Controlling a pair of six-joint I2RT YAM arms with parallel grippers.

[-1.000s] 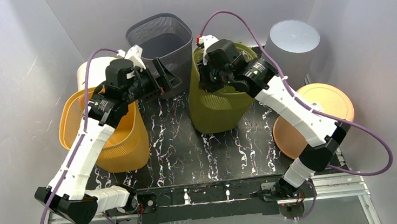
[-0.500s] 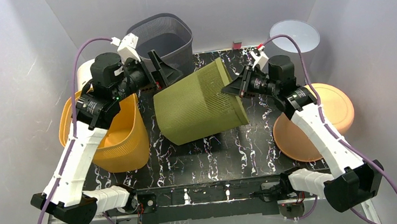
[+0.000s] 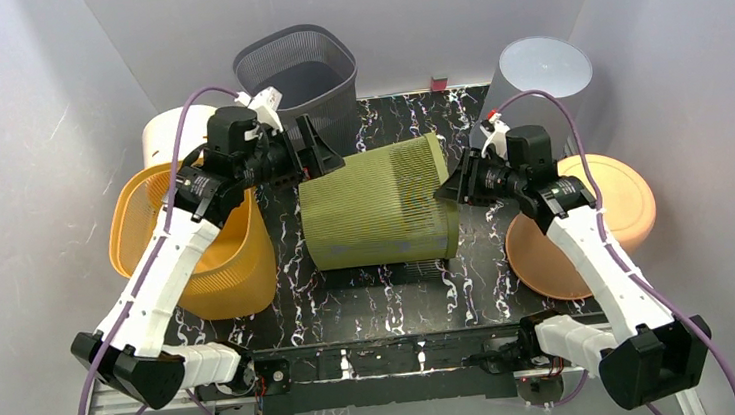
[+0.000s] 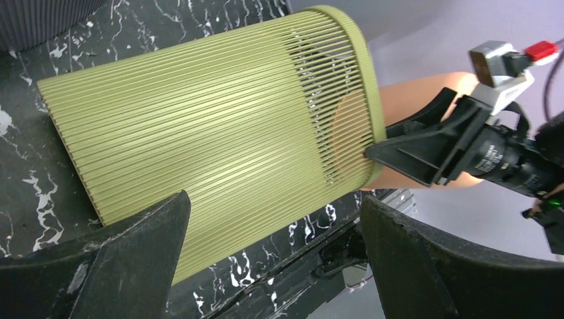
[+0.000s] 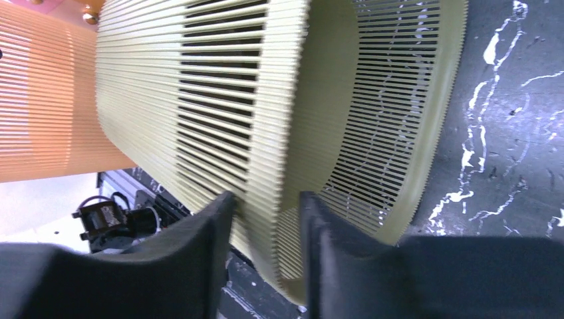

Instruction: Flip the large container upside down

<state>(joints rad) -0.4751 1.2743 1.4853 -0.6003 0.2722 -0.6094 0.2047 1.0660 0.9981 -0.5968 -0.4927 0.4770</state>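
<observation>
The container is held by my right gripper close to its rim's corner nearest my base, so I should open it and take the container's rim (image 5: 275,96) farther outward before I tip the container's opening down.
The large olive-green slatted container (image 3: 374,217) lies on its side on the black marbled table (image 3: 371,292), mouth facing right. My right gripper (image 3: 450,188) is shut on its rim: in the right wrist view (image 5: 266,199) one finger is outside the wall and one inside, with the container (image 5: 219,100) filling the frame. My left gripper (image 3: 316,152) is open and empty, just above the container's closed base end. In the left wrist view (image 4: 274,206) its fingers frame the container's side (image 4: 213,133) without touching it.
A yellow-orange basket (image 3: 187,253) stands at the left, with a white container (image 3: 171,134) behind it. A dark grey mesh bin (image 3: 296,68) stands at the back. A grey cylinder bin (image 3: 543,77) and an orange container (image 3: 594,208) are at the right.
The green container stood upright a second ago; my right gripper has tipped it over and lowered it onto its side. My left gripper has moved down toward its base.
</observation>
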